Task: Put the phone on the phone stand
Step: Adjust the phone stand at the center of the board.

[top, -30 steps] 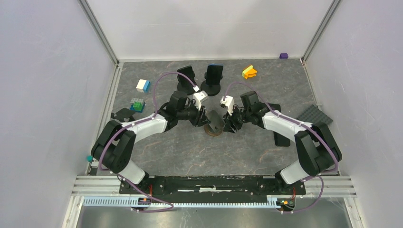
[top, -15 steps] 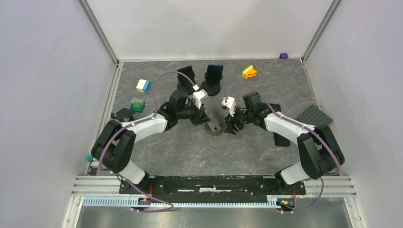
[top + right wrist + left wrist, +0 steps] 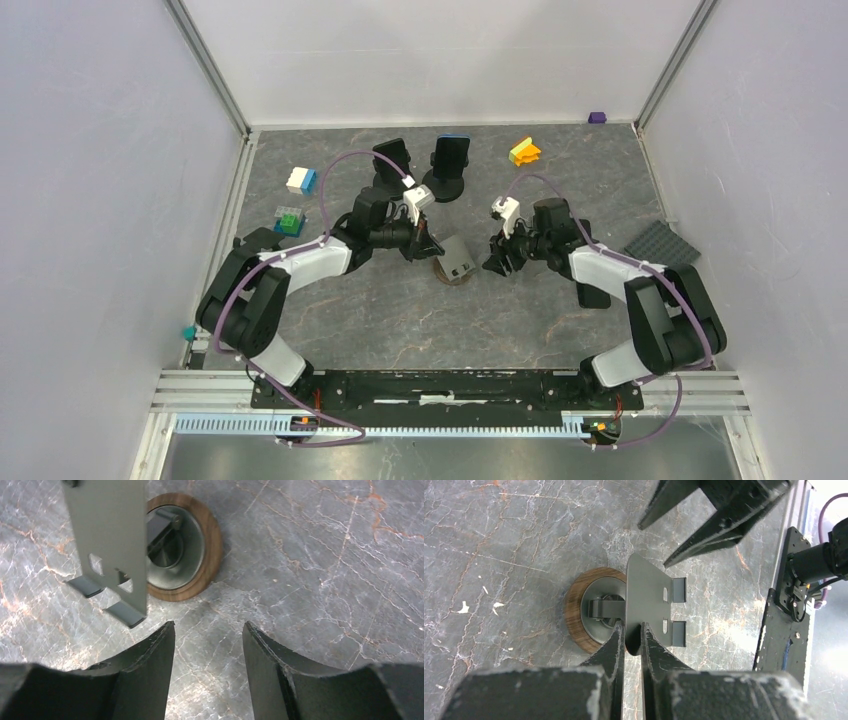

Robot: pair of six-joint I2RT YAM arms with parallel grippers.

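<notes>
The metal plate of the phone stand sits crooked in the robot's left gripper, so next the right gripper takes the phone stand's wooden base (image 3: pixel 213 557) and helps turn the plate square.
The phone stand has a round wooden base (image 3: pixel 447 278) (image 3: pixel 573 614) (image 3: pixel 214 544) and a grey metal plate (image 3: pixel 458 257) (image 3: pixel 648 592) (image 3: pixel 107 535) with two small tabs. It stands mid-table between the arms. My left gripper (image 3: pixel 431 249) (image 3: pixel 633 631) is shut on the plate's near edge. My right gripper (image 3: pixel 498 262) (image 3: pixel 207 628) stands open a little to the right of the stand, touching nothing. A flat black slab (image 3: pixel 592 293), possibly the phone, lies partly under the right arm.
Two other black stands (image 3: pixel 391 166) (image 3: pixel 449 166) are at the back centre. Toy blocks lie at the left (image 3: pixel 301 180) (image 3: pixel 289 220) and at the back (image 3: pixel 523 151). A grey baseplate (image 3: pixel 662 243) is at the right wall.
My left gripper has closed on the stand's plate. My right gripper has let go of the stand and drawn back to the right. The plate now leans more to the right.
</notes>
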